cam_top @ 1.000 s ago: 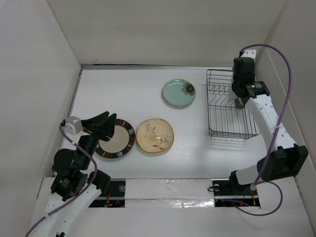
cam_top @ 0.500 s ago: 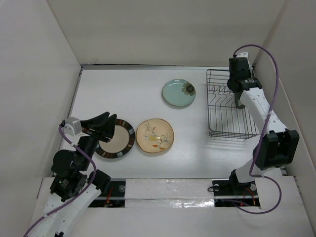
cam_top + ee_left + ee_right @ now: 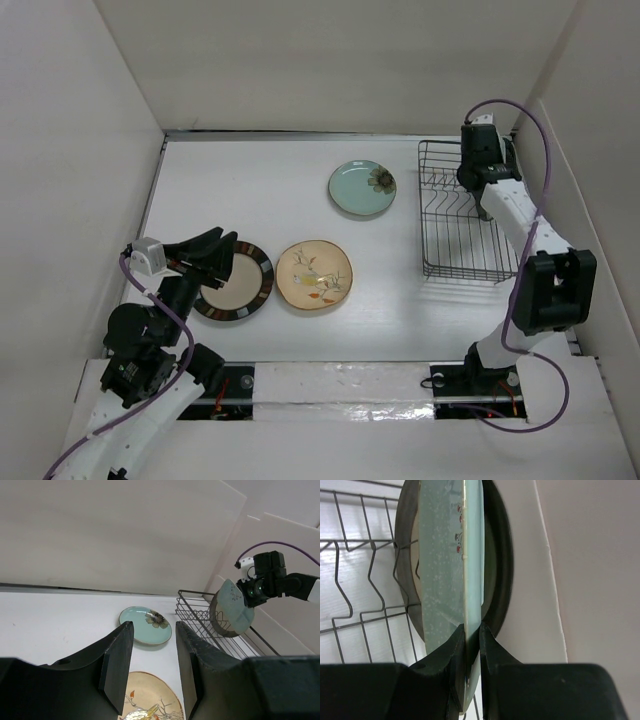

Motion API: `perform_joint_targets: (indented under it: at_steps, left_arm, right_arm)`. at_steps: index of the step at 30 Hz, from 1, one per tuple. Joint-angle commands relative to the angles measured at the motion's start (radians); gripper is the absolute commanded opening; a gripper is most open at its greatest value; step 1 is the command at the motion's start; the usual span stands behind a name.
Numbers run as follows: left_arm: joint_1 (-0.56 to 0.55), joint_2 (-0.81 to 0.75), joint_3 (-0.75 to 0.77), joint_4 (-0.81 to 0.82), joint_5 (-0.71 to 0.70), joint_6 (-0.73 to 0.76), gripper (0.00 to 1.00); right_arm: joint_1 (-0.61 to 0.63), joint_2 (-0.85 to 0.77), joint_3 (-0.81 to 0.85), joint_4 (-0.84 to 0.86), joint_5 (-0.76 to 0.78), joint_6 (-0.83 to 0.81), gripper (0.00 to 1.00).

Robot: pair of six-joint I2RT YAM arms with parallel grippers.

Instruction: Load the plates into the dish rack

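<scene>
My right gripper has the pale-green plate, now on edge over the rack's far end. It will let go of it upright in the dish rack (image 3: 480, 177) (image 3: 422, 565) beside the brown-rimmed cream plate.
My right gripper (image 3: 481, 181) (image 3: 472, 636) is shut on the pale-green squarish plate (image 3: 451, 575), held on edge over the far end of the black wire dish rack (image 3: 462, 238) (image 3: 364, 587). The plate also shows in the left wrist view (image 3: 236, 606). Close behind it the brown-rimmed cream plate (image 3: 501, 565) stands upright in the rack. My left gripper (image 3: 215, 254) (image 3: 153, 628) is open and empty over the striped-rim plate (image 3: 240, 286). The floral plate (image 3: 314, 274) (image 3: 148, 700) and the teal flower plate (image 3: 363, 187) (image 3: 145, 625) lie flat on the table.
White walls close in the table on the left, the back and the right. The right wall runs close beside the rack (image 3: 200, 617). A purple cable (image 3: 538, 120) loops above my right arm.
My right arm has moved the pale-green plate a little to the left and lowered it at the far end of the rack and turned its wrist. My left arm and the three flat plates have not moved.
</scene>
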Motion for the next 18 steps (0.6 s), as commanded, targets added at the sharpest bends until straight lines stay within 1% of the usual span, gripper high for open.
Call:
perform_joint_targets:
  at_steps: [1, 3, 8, 12, 18]
  left_arm:
    - [-0.007, -0.004, 0.017, 0.036, -0.005, 0.005, 0.36]
    - [-0.007, -0.006, 0.017, 0.042, 0.004, 0.004, 0.36]
    - [-0.016, 0.007, 0.015, 0.041, 0.001, 0.004, 0.36]
    - [-0.016, 0.016, 0.014, 0.038, -0.008, 0.004, 0.36]
    - [-0.016, 0.024, 0.012, 0.038, -0.007, 0.004, 0.36]
  right_arm:
    - [0.015, -0.005, -0.010, 0.158, 0.075, -0.045, 0.00]
    - [0.041, -0.002, -0.048, 0.187, 0.084, -0.041, 0.00]
    - [0.041, 0.007, -0.109, 0.226, 0.048, 0.021, 0.00]
    - [0.028, -0.008, -0.201, 0.284, 0.017, 0.056, 0.00]
    - [0.010, -0.022, -0.276, 0.356, -0.038, 0.183, 0.00]
